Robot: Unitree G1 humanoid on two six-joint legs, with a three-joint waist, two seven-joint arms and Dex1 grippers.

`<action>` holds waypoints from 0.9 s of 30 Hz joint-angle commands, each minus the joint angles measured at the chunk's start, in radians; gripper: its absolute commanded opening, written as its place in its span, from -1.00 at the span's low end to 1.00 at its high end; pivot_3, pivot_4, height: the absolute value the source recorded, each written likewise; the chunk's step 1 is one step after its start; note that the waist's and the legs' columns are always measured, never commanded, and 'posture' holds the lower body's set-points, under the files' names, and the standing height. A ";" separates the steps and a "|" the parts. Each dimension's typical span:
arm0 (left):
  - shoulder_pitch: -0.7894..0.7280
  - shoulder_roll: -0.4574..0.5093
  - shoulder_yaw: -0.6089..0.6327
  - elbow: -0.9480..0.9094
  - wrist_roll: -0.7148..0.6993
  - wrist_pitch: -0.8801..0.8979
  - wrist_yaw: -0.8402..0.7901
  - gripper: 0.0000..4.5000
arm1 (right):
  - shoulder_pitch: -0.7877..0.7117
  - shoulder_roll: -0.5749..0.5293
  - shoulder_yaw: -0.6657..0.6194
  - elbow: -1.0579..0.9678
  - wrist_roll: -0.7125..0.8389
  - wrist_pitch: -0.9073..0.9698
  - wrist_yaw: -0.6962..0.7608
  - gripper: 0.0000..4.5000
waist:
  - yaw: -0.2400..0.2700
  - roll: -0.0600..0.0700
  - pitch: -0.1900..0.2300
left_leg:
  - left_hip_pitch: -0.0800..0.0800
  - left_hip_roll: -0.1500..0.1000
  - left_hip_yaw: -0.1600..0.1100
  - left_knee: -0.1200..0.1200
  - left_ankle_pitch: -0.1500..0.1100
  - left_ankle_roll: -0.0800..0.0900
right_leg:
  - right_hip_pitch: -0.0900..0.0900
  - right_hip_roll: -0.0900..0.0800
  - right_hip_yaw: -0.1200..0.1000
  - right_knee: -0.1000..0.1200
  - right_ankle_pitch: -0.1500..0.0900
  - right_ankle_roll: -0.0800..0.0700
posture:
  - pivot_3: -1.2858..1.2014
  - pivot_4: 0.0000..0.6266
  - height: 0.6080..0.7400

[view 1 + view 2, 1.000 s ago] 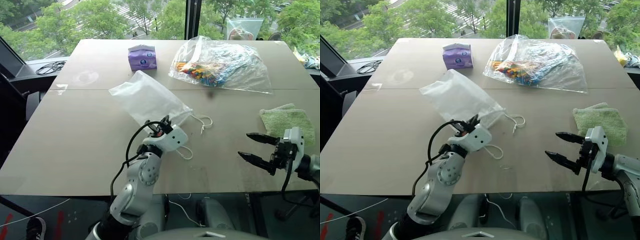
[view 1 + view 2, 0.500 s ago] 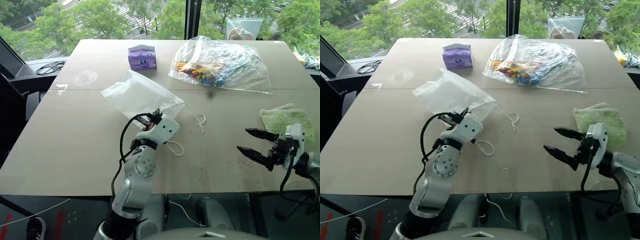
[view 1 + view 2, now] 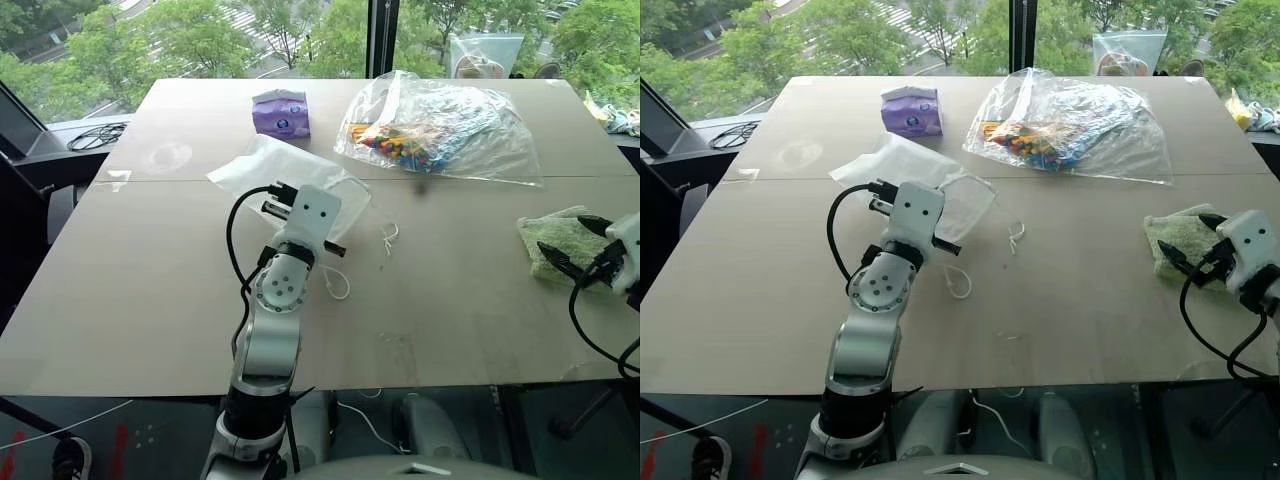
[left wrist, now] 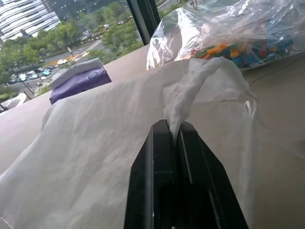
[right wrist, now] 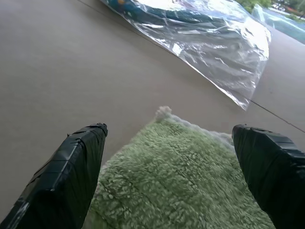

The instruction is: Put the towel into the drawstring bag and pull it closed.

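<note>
My right gripper should close on the middle of the light green towel (image 3: 565, 250) (image 5: 178, 193), so that it pinches up a fluffy fold between its fingers.
The drawstring bag (image 3: 258, 171) is a thin white pouch lying mid-table, its mouth end lifted off the surface. My left gripper (image 4: 173, 127) is shut on a bunched fold of the bag (image 4: 95, 143) at its mouth. Thin white cord loops (image 3: 388, 238) trail from the mouth onto the table. The towel (image 3: 556, 235), fluffy and light green, lies near the table's right edge. My right gripper (image 3: 573, 243) stands open at the towel's near left edge, its fingers hovering above the towel (image 5: 181, 181), with nothing held between them.
A purple tissue pack (image 3: 281, 112) sits behind the bag. A clear plastic bag of colourful items (image 3: 440, 125) spreads across the far right. A second clear bag (image 3: 486, 55) stands at the far edge. The table's right edge (image 3: 625, 190) runs close to the towel.
My left gripper has risen and moved forward, rolling and lifting the bag's mouth. My right gripper has swung to the right, from bare table to the towel's edge, still open.
</note>
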 commanded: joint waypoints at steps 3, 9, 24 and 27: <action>-0.018 0.013 0.007 -0.015 -0.044 -0.001 -0.007 -0.98 | -0.032 -0.053 0.050 0.095 -0.145 0.007 -0.116 1.00 | 0.002 0.000 0.000 | 0.000 0.000 0.000 0.001 0.000 0.000 | 0.000 0.000 0.000 0.000 0.000 0.000 | 0.03 -0.52 1.00; 0.001 0.002 0.025 -0.062 -0.144 0.033 -0.056 -0.98 | -0.149 -0.009 0.054 0.251 -0.169 0.056 -0.241 1.00 | -0.007 0.000 0.000 | 0.001 0.000 0.001 0.002 0.000 0.000 | 0.001 0.000 0.002 0.001 0.002 0.002 | 0.03 -0.52 1.00; 0.027 0.058 0.005 -0.090 -0.208 0.048 -0.057 -0.98 | -0.432 0.041 -0.011 0.747 -0.071 0.408 -0.444 1.00 | -0.015 -0.007 -0.004 | 0.005 -0.001 0.001 0.006 0.000 0.003 | 0.007 -0.002 0.002 -0.001 0.002 0.001 | 0.03 -0.52 1.00; 0.033 0.065 0.001 -0.085 -0.210 0.051 -0.055 -0.98 | -0.460 0.054 -0.029 0.799 -0.040 0.497 -0.439 1.00 | -0.013 -0.015 -0.009 | 0.005 0.000 -0.001 0.010 -0.002 0.001 | 0.011 -0.005 0.002 -0.001 0.002 0.001 | 0.03 -0.52 1.00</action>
